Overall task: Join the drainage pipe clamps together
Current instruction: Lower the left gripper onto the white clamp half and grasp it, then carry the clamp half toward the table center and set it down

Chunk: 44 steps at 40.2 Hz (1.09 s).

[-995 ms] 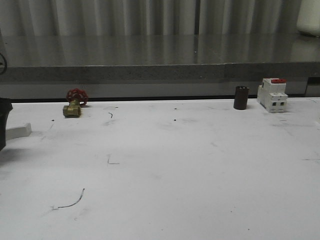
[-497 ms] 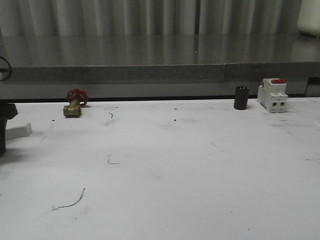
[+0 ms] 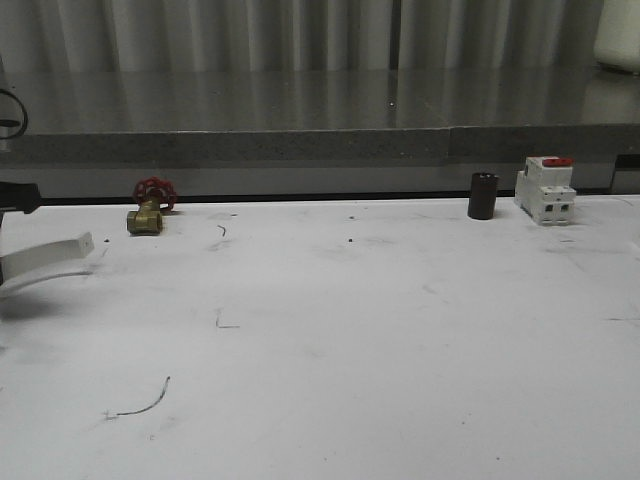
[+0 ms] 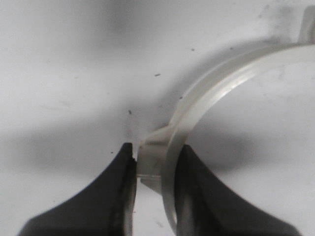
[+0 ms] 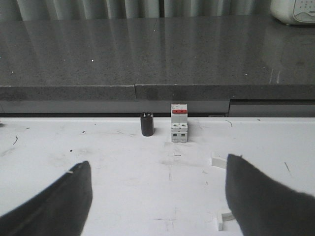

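Next, I let go of the white clamp with my left gripper on the table (image 3: 210, 291), right over the small L-shaped dark mark.
One white half-ring drainage pipe clamp (image 4: 221, 83) sits between the black fingers of my left gripper (image 4: 155, 167), which is shut on the lug at its outer side. In the front view this clamp (image 3: 45, 262) curves in from the far left edge, held just above the white table with its shadow below it. My right gripper (image 5: 157, 196) is open and high over the table with nothing between its fingers. Two white ends of a second clamp (image 5: 218, 161) show next to the right finger (image 5: 261, 196), which hides the rest.
A brass valve with a red handwheel (image 3: 150, 205) stands at the back left. A black cylinder (image 3: 482, 195) and a white breaker with a red top (image 3: 545, 190) stand at the back right. A grey ledge (image 3: 320, 140) runs behind the table.
At the left edge of the front view the clamp has risen and swung so that more of its arc shows. A dark part of the left arm still shows at the edge of that view.
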{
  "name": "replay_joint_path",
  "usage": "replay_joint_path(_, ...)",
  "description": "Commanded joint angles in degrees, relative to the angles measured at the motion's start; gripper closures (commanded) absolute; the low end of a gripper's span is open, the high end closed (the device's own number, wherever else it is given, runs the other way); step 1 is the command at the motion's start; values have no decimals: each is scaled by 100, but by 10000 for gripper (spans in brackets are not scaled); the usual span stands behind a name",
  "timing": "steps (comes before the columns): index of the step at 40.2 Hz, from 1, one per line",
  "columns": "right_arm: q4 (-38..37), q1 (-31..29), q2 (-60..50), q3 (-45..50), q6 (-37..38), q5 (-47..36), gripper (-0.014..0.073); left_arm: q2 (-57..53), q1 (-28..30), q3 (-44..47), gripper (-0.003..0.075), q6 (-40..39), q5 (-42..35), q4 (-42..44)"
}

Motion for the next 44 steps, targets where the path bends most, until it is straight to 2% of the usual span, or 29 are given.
replay_joint_path(1, -4, -43, 81, -212, -45, -427, 10, -306, -175, -355, 713, -61, 412, -334)
replay_joint_path(9, -4, -43, 81, -212, -45, -427, 10, -295, -1088, -676, 709, -1316, 474, -205)
replay_joint_path(15, -4, -43, 81, -212, -45, -427, 10, -295, -1828, -747, 709, -2469, -97, -216)
replay_joint_path(21, -4, -43, 81, -212, -45, -427, 10, -227, -2342, -747, 709, -2847, -618, -172)
replay_joint_path(29, -4, -43, 81, -212, -45, -427, 10, 34, -2531, -747, 709, -3506, -914, -140)
replay_joint_path(44, -4, -43, 81, -212, -45, -427, 10, 117, -2520, -747, 705, -3779, -730, 340)
